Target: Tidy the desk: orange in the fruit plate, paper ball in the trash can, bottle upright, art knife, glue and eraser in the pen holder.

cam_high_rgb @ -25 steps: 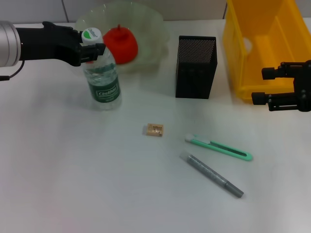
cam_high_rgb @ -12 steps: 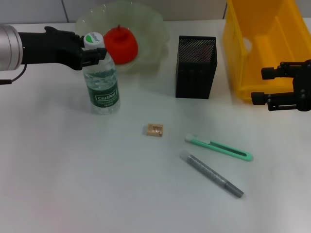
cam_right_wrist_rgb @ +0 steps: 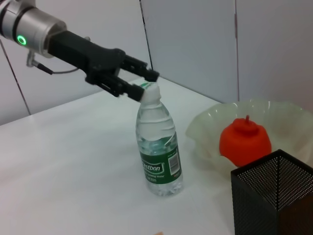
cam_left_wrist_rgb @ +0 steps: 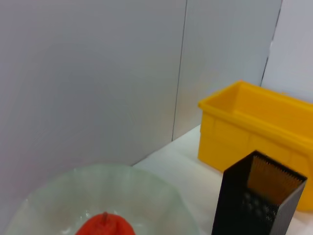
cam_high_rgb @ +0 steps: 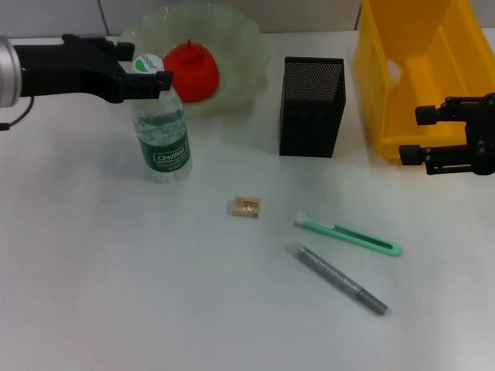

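I need to close my right gripper near the white end (cam_high_rgb: pixel 314 224) of the green art knife, the end nearer the eraser.
The water bottle (cam_high_rgb: pixel 164 127) stands upright on the table left of centre; it also shows in the right wrist view (cam_right_wrist_rgb: pixel 159 147). My left gripper (cam_high_rgb: pixel 143 62) is open, with its fingers on either side of the bottle's cap. The orange (cam_high_rgb: pixel 192 69) lies in the glass fruit plate (cam_high_rgb: pixel 240 46). The eraser (cam_high_rgb: pixel 247 206), the green art knife (cam_high_rgb: pixel 348 236) and the grey marker pen (cam_high_rgb: pixel 336 278) lie on the table in front of the black mesh pen holder (cam_high_rgb: pixel 312 108). My right gripper (cam_high_rgb: pixel 418 135) is open and empty at the right. I cannot make out the paper ball.
The yellow bin (cam_high_rgb: pixel 371 93) stands at the back right, just behind my right gripper. The fruit plate is close behind the bottle. The pen holder stands between the plate and the bin.
The bottle still stands upright. The left fingers have spread apart from the cap. The right arm has not moved.
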`<act>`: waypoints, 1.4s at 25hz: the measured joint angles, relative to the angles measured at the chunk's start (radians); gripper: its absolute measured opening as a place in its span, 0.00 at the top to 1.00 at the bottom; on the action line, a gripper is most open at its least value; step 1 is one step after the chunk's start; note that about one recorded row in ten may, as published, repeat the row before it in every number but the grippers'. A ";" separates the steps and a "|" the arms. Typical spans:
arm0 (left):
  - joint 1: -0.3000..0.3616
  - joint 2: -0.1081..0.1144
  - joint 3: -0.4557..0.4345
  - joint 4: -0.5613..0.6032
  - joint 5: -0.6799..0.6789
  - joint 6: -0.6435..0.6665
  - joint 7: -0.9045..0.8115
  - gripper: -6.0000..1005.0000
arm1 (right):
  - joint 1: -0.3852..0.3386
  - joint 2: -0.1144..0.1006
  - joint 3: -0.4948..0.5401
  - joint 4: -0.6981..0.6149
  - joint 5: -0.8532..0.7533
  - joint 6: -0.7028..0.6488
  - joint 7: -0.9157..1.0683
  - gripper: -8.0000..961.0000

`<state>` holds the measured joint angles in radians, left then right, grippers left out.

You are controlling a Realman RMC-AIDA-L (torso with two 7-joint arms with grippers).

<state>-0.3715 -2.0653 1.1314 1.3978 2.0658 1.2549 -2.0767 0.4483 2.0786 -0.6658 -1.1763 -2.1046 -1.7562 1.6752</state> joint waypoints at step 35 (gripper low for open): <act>0.162 0.058 -0.481 -0.461 -0.293 0.663 0.770 0.18 | 0.544 0.012 -0.925 0.247 -0.426 0.284 0.833 0.20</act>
<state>-0.2098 -2.0075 0.6502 0.9370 1.7725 1.9177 -1.3067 0.9923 2.0906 -1.5909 -0.9291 -2.5303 -1.4718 2.5079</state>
